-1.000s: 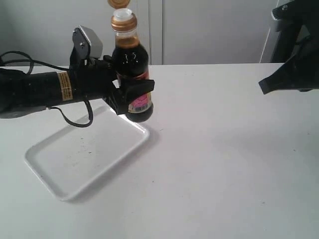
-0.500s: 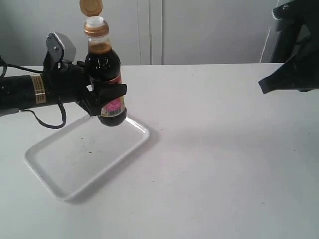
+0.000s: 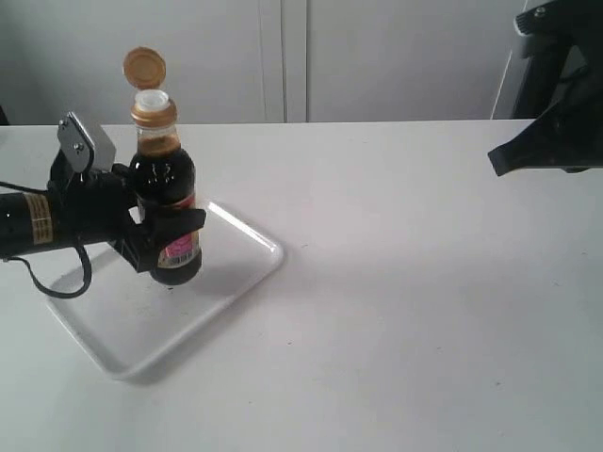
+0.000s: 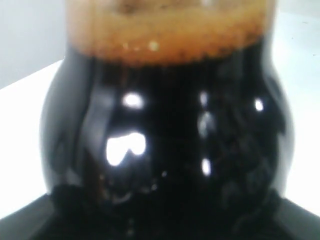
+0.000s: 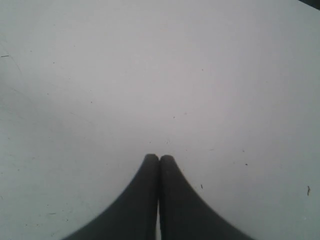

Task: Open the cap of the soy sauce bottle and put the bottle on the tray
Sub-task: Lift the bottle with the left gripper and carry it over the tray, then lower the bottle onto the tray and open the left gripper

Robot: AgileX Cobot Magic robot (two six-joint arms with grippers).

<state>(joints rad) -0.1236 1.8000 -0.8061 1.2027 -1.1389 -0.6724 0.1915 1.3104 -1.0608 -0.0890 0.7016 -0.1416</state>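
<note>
My left gripper is going to let go of the soy sauce bottle, leaving it standing upright on the middle of the white tray (image 3: 167, 280). The bottle is now upright over that tray.
The soy sauce bottle (image 3: 166, 207) stands upright over the white tray (image 3: 236, 278), its base at or just above the tray's floor. Its golden-brown cap (image 3: 144, 68) is flipped up and back, baring the white spout (image 3: 151, 99). My left gripper (image 3: 168, 237) is shut on the bottle's lower body, across the pink label. In the left wrist view the dark bottle (image 4: 165, 130) fills most of the picture, and the fingers show at the bottom corners, either side of it. My right gripper (image 5: 159, 159) hangs shut and empty over bare table; in the exterior view its dark arm (image 3: 546, 151) is at the far right edge.
The white table (image 3: 424, 282) runs from the tray to the right arm. A pale wall (image 3: 377, 56) closes the back. The black left arm (image 3: 47, 221) lies low across the tray's far left side.
My left gripper has carried the bottle leftward and down, from above the tray's far right corner to low over the tray. The cap stays flipped up. The right arm has not moved.
</note>
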